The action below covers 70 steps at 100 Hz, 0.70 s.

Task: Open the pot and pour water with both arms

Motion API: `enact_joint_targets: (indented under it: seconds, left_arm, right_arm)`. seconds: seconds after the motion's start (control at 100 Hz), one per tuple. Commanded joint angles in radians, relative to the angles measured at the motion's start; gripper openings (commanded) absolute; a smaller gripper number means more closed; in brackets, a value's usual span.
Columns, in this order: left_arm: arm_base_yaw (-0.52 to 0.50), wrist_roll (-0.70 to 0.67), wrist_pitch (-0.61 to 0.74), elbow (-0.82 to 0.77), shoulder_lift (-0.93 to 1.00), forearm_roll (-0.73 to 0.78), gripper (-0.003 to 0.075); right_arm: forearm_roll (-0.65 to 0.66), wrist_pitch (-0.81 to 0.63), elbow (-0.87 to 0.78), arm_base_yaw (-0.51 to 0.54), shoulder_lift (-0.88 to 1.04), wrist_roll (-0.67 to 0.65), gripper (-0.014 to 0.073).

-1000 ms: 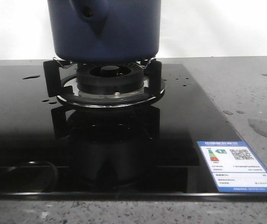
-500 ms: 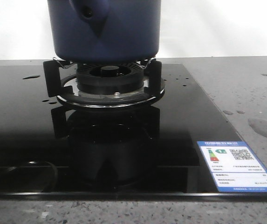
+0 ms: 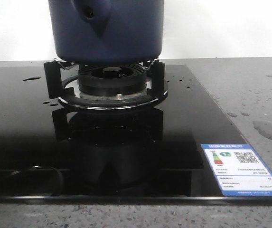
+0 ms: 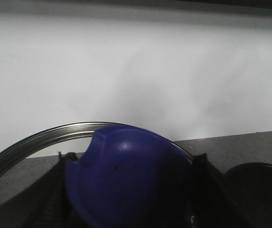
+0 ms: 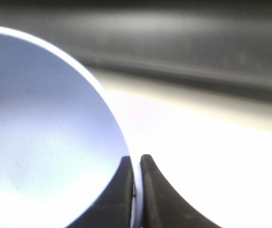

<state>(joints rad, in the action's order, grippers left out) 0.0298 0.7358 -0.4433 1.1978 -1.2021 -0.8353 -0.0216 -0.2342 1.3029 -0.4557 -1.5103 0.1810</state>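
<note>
Next, I set the light blue bowl down and release it with my right gripper on the grey speckled counter just behind the puddle.
The dark navy pot [image 3: 106, 31] stands on the burner [image 3: 108, 81] at the top centre of the front view, its tube handle [image 3: 92, 10] facing front-left; its top is cut off. My left gripper [image 4: 128, 166] is shut on the blue knob [image 4: 126, 183] of a glass lid with a metal rim [image 4: 41, 140]. My right gripper [image 5: 136, 166] is shut on the rim of a light blue bowl [image 5: 45, 142]. Water shows as drops [image 3: 31, 78] on the black hob and a puddle [image 3: 268, 129] on the counter. Neither gripper shows in the front view.
The black glass hob [image 3: 26, 133] fills the middle, with a blue and white label [image 3: 240, 168] at its front right. Grey speckled counter [image 3: 249, 85] lies to the right. A faint ring-shaped reflection [image 3: 36, 179] shows at the hob's front left.
The faint ring reflection at the hob's front left has shifted slightly. The pot has not moved.
</note>
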Motion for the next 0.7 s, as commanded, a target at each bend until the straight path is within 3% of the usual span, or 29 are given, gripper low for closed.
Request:
enact_joint_targets:
  seconds: [0.0,0.15,0.29,0.52,0.69]
  left_arm:
    - [-0.002,0.054,0.024,0.056,0.036,-0.117,0.0339]
    - [-0.002,0.158,-0.056,0.070,0.036,-0.297,0.0339]
    - [-0.002,0.230,-0.126,0.070,0.036,-0.413,0.0339]
    - [0.014,0.310,-0.206,0.070,0.034,-0.514,0.0339]
    - [0.105,0.395,-0.206,0.070,0.034,-0.512,0.0339]
  right_arm:
    - [0.001,0.201,0.106,0.035,0.085,0.004,-0.0046]
    - [0.000,0.668,0.219,0.113,0.104,-0.023,-0.0046]
    - [0.000,0.958,0.260,0.203,0.114,-0.118,-0.0046]
    - [0.000,1.196,0.260,0.352,0.123,-0.164,-0.0046]
    - [-0.014,1.284,0.245,0.444,0.123,-0.164,-0.0046]
